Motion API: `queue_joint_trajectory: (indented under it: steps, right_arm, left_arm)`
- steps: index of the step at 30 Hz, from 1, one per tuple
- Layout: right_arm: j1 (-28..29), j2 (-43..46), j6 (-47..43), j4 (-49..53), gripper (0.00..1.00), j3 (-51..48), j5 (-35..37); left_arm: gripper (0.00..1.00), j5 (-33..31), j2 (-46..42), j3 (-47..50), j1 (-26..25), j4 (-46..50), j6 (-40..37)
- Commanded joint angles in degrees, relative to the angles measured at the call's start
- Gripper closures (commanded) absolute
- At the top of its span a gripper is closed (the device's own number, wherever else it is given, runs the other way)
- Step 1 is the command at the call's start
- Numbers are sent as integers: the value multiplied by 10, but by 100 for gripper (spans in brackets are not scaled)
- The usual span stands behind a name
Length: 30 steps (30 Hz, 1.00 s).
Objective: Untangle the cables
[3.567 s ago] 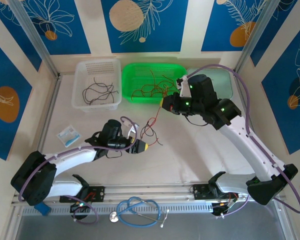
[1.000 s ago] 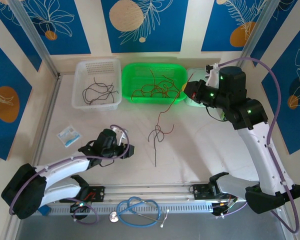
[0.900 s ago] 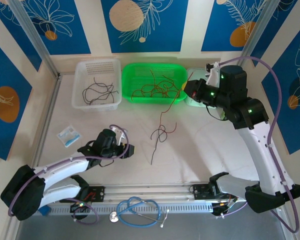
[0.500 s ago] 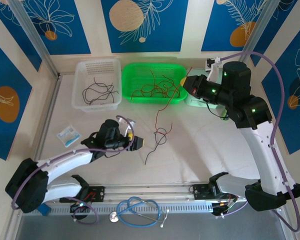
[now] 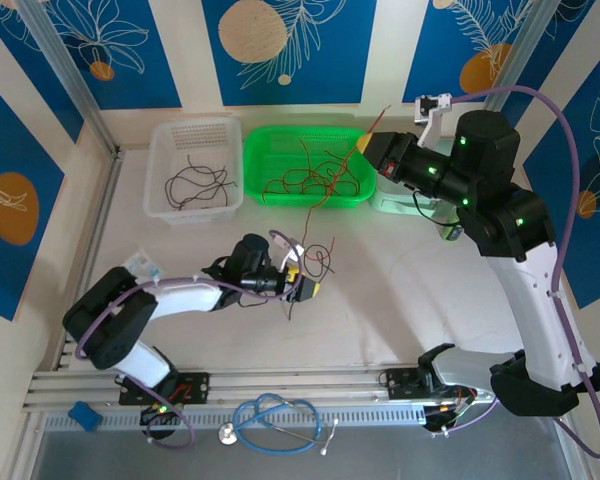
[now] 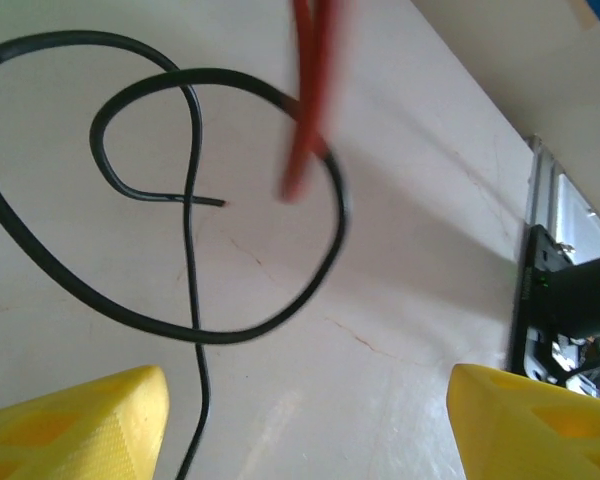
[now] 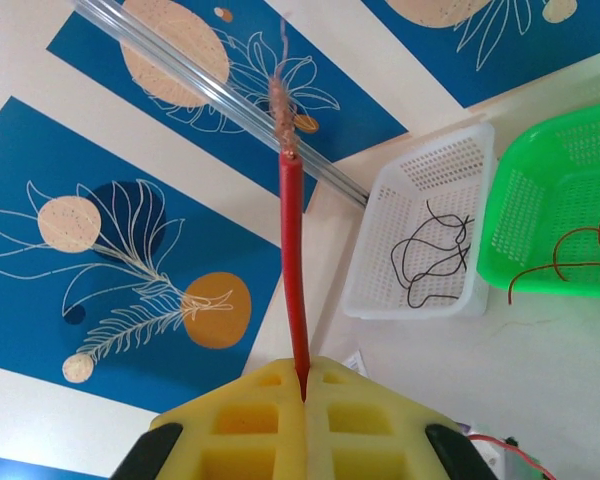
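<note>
The lower end of the red cable runs through the black cable's loop, so next my left gripper takes hold of the black loop (image 5: 319,271) and pulls it down off the red cable.
A red cable (image 5: 318,218) hangs slanted from my raised right gripper (image 5: 370,150), which is shut on it near its bare end; in the right wrist view the red cable (image 7: 292,260) is pinched between the yellow pads (image 7: 250,420). Its lower end is threaded through a looped black cable (image 5: 320,262) lying on the table. My left gripper (image 5: 302,282) is open beside that tangle. In the left wrist view the black cable (image 6: 185,250) and the blurred red cable (image 6: 305,110) lie ahead of the left gripper (image 6: 305,430), nothing between its fingers.
A white basket (image 5: 170,150) at the back left holds black cables (image 5: 195,185). A green basket (image 5: 265,140) beside it holds red cables (image 5: 305,180). A blue stethoscope (image 5: 280,415) lies on the front rail. A small packet (image 5: 140,263) sits at the left.
My right gripper has lifted the red cable higher, dragging the tangle up and left. My left gripper has opened wider and reached right, up to the black loop.
</note>
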State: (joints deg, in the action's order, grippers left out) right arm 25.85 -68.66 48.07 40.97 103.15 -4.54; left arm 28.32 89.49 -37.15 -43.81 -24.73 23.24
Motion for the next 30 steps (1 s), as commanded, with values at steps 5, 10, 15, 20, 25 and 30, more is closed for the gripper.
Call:
queue_joint_trajectory:
  steps: [5,10,15,20,25,30]
  right_arm:
    - [7,18,13,-17,100,18,31]
    - [9,22,14,-20,100,25,41]
    - [12,25,13,-20,100,33,47]
    - [19,36,14,-31,100,22,68]
    - [30,47,19,-58,100,-15,101]
    - [41,39,25,-78,100,-39,109]
  left_arm:
    - [37,-82,68,-47,-5,-52,3]
    - [61,-115,87,-57,-5,-73,5]
    - [90,-152,82,-33,-5,-110,13]
    - [100,-161,41,9,-4,-126,18]
    - [81,-141,-53,85,-7,-135,-26]
    - [48,-241,-192,136,-54,-27,-154]
